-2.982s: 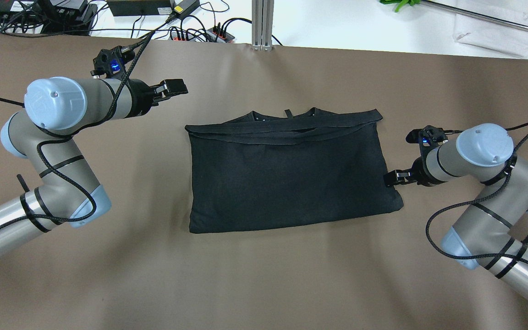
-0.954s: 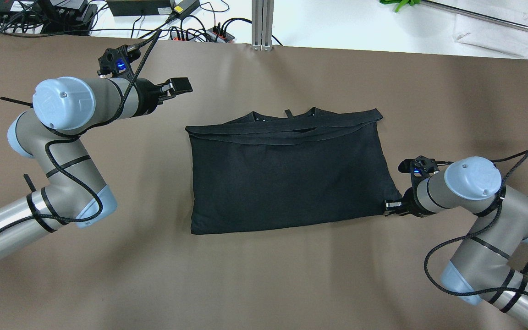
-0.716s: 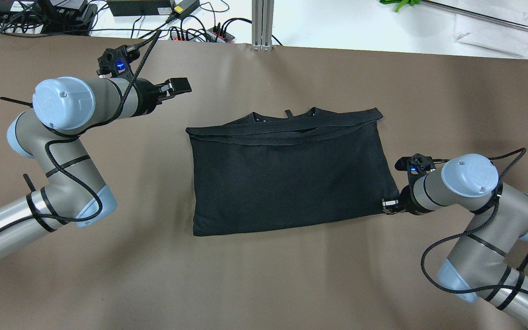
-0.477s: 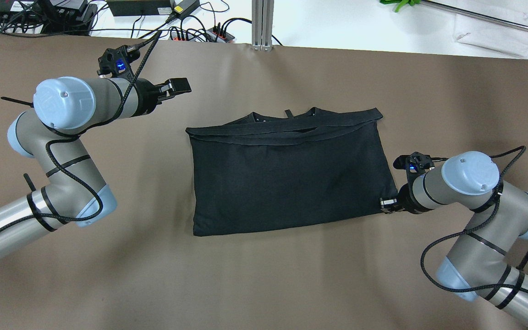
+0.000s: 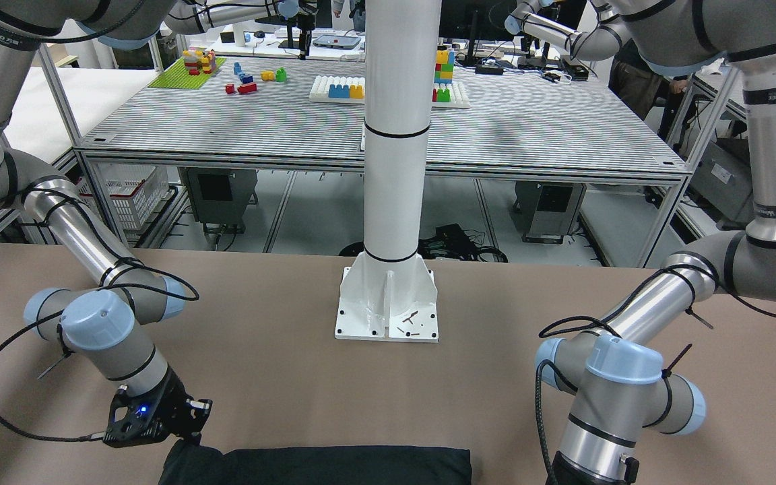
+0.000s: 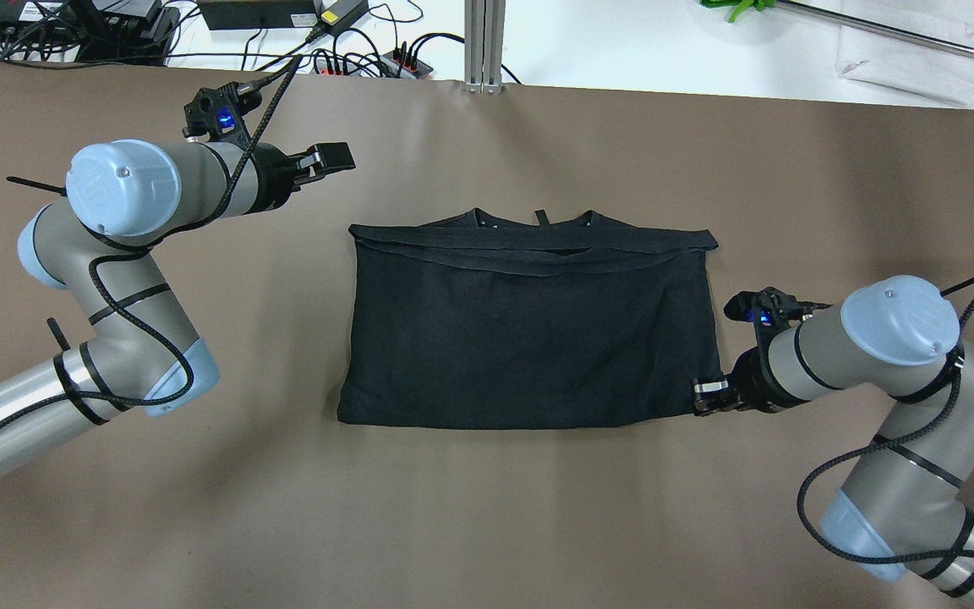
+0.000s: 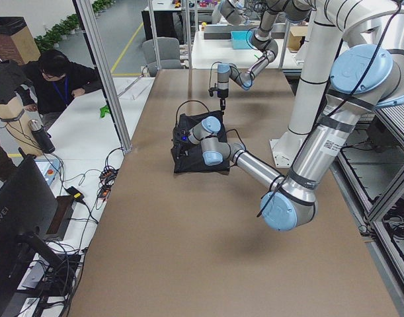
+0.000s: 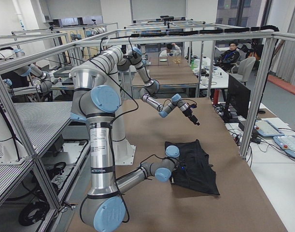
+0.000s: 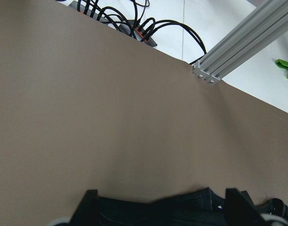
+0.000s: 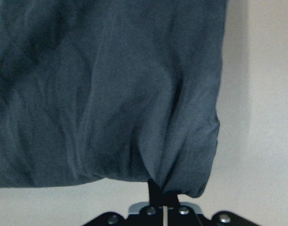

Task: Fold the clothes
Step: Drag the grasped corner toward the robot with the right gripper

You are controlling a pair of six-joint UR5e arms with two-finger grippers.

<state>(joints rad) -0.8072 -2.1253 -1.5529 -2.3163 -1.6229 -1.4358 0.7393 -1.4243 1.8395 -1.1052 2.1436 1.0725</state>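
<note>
My right gripper will let go of the corner of the black garment on the bare table point(image 5: 281, 334) beside the white pillar's base.
The clothes point(image 6: 529, 338) are one black garment lying as a folded rectangle mid-table, with the neckline and hems along its far edge. My right gripper point(image 6: 703, 396) is shut on its near right corner. In the right wrist view the fabric point(image 10: 111, 94) bunches down into the closed jaws. My left gripper point(image 6: 331, 156) hovers open over bare table beyond the garment's far left corner. In its wrist view the fingers point(image 9: 89, 207) stand wide apart with the garment's far edge point(image 9: 181, 200) between them. The front-facing view shows the garment's near edge point(image 5: 320, 465) and the right gripper point(image 5: 186, 421) at its corner.
The white pillar's base point(image 5: 386, 310) is bolted to the table on the robot's side of the garment. An aluminium post point(image 6: 484, 42) stands at the far edge, with cables and a power strip point(image 6: 369, 59) to its left. A seated person point(image 7: 56, 79) is beside the table.
My right gripper came to the near right corner, shut on it and drew it toward the robot. The garment's right side slid nearer and its near edge straightened. The left arm barely moved.
</note>
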